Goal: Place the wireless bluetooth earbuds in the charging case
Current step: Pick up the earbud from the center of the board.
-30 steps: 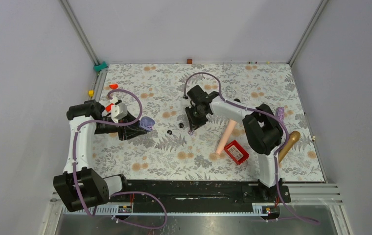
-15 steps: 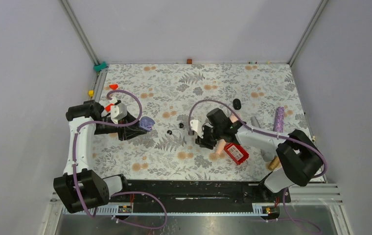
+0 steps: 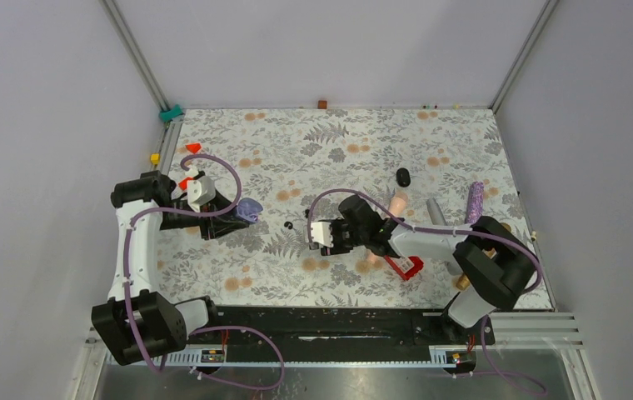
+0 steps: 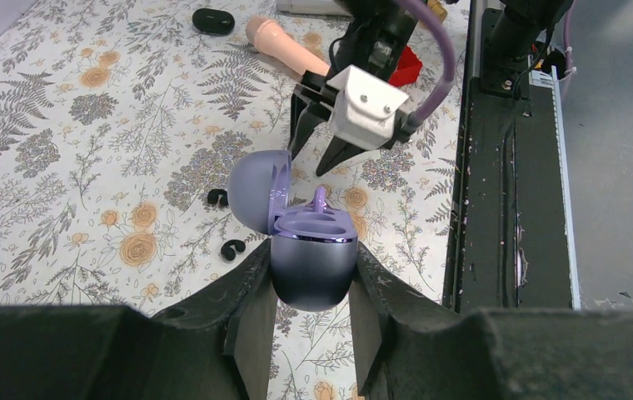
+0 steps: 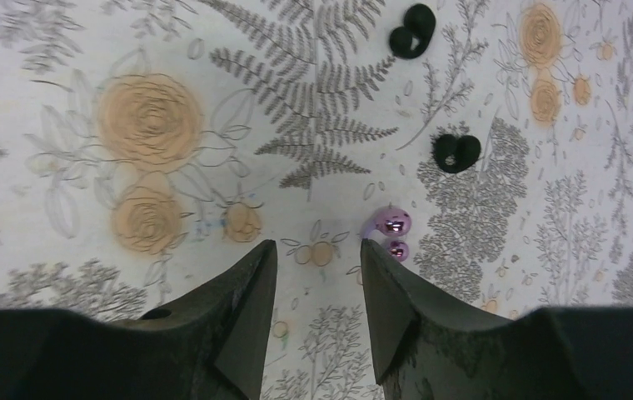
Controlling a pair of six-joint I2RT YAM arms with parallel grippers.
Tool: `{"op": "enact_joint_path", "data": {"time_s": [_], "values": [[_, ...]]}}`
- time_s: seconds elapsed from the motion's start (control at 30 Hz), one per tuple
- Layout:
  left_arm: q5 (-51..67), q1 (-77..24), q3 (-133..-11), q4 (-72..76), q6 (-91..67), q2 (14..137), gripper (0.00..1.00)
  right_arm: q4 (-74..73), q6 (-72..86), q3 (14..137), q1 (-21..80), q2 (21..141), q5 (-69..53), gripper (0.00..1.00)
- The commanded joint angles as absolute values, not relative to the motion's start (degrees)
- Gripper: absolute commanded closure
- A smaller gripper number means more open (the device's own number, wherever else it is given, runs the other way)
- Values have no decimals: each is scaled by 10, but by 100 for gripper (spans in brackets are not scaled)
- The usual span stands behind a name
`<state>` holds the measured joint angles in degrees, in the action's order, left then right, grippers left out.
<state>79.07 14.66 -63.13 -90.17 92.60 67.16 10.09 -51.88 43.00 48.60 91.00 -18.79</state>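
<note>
The shiny purple bud is past my right gripper's open fingers, so I'll shift and pinch the bud by its lavender hook (image 5: 369,226).
My left gripper (image 3: 242,212) is shut on an open lavender earbud case (image 4: 313,258) with two wells, its lid tipped back; it also shows in the top view (image 3: 251,208). A glossy black oval case (image 3: 403,177) lies closed at the far middle, also in the left wrist view (image 4: 213,20). Two tiny black C-shaped buds (image 5: 456,152) (image 5: 413,29) lie on the floral mat, one visible from above (image 3: 287,224). My right gripper (image 5: 317,246) is open and empty, low over the mat. A shiny purple bud (image 5: 392,225) lies just beyond its right fingertip.
A pink cylinder (image 3: 396,204) and a red box (image 3: 405,262) lie under the right arm. A grey cylinder (image 3: 436,208) and a glittery purple cylinder (image 3: 474,200) lie at the right. Small red blocks (image 3: 192,147) sit at the far left.
My right arm has swung from the far middle back toward the near side, then left, and its gripper now hangs by the black buds. The black oval case came into view. The left arm stayed put.
</note>
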Motion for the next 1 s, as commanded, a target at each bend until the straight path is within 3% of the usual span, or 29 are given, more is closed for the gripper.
{"op": "enact_joint_path", "data": {"time_s": [0.0, 0.53, 0.97], "values": [[821, 151, -627, -922, 948, 663, 100, 165, -562, 462, 494, 944, -107, 51], [821, 152, -628, -922, 949, 665, 100, 144, -617, 452, 495, 972, -112, 58], [821, 152, -627, -923, 948, 664, 100, 127, -642, 459, 496, 994, -113, 58]]}}
